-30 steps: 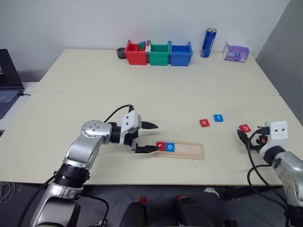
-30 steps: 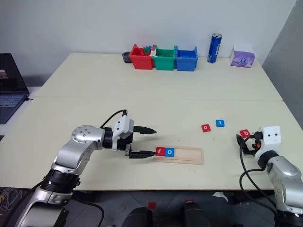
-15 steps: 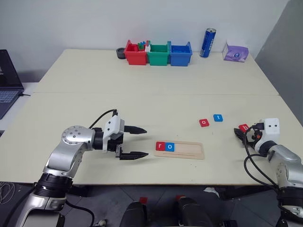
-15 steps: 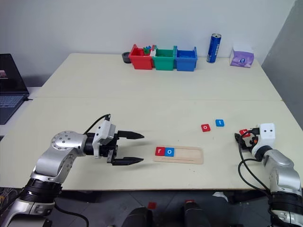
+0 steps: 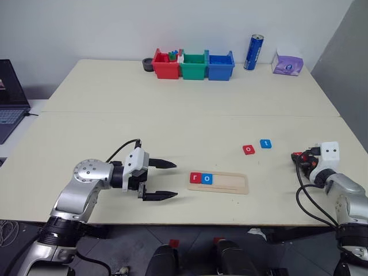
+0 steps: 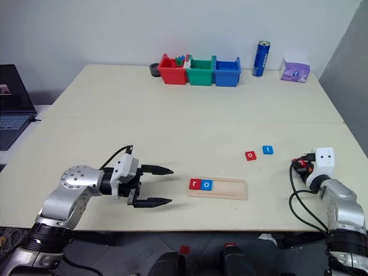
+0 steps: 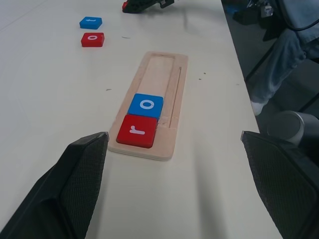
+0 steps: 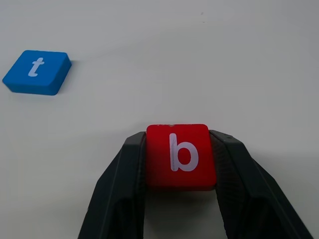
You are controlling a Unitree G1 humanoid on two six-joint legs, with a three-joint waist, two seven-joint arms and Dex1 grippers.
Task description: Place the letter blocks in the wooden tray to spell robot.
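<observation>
The finger of my right gripper covers the side of the red "b" block that must meet the blue "o" block, so next I put the red block down and take its top and bottom [image 8: 177,127].
The wooden tray [image 5: 234,184] lies near the table's front edge, with a red "r" block [image 5: 195,177] and a blue "o" block [image 5: 207,179] at its left end. A red "o" block [image 5: 248,149] and a blue "t" block [image 5: 265,143] lie on the table beyond the tray's right end. Further right, my right gripper [image 5: 299,158] is shut on the red "b" block [image 8: 181,155], whose sides are pressed by both black fingers [image 8: 123,185]. Left of the tray my left gripper [image 5: 170,180] stands open and holds nothing.
Red [image 5: 165,65], green [image 5: 192,66] and blue [image 5: 219,66] bins stand in a row at the table's back edge, with a blue can [image 5: 253,52] and a purple tissue box [image 5: 287,63] to their right. A laptop [image 5: 8,98] sits far left.
My right gripper has closed on the red "b" block. My left gripper, still open, has drawn back to the left, away from the tray's left end.
</observation>
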